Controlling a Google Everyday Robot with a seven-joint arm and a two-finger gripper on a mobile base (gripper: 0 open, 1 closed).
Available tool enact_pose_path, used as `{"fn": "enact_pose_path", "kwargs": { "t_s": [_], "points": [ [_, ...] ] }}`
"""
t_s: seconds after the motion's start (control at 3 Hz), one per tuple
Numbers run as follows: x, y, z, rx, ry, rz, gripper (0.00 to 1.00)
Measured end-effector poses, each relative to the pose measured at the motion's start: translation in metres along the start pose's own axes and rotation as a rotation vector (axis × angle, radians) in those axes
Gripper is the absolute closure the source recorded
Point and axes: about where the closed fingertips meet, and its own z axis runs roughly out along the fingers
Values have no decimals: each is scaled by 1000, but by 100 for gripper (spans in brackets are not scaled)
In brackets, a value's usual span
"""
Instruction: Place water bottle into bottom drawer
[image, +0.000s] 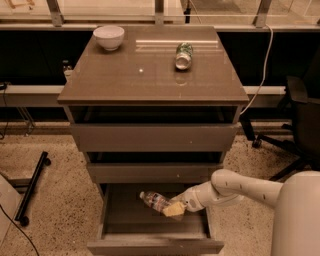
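My gripper needs to release the water bottle onto the bottom of the tray, close to the middle of the open bottom drawer (158, 210).
The water bottle (154, 201), clear plastic with a label band, lies tilted inside the open bottom drawer (155, 246), its cap end pointing left. My gripper (174, 208) reaches in from the right on a white arm and is shut on the bottle's lower end, its yellowish fingertips around it. The bottle sits low over the drawer's tray floor; I cannot tell whether it touches the floor.
The two drawers above (154, 137) stand slightly pulled out. On the cabinet top are a white bowl (109, 37) at the back left and a green-and-silver can (183, 55) lying on its side. A black office chair (300, 120) stands right, a black bar (31, 186) on the floor left.
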Motion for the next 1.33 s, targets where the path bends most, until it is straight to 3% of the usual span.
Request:
{"fn": "enact_pose_path", "kwargs": {
  "t_s": [0.67, 1.33],
  "points": [
    [23, -34, 39, 17, -5, 10, 100],
    [45, -70, 76, 19, -37, 64, 100]
  ]
}}
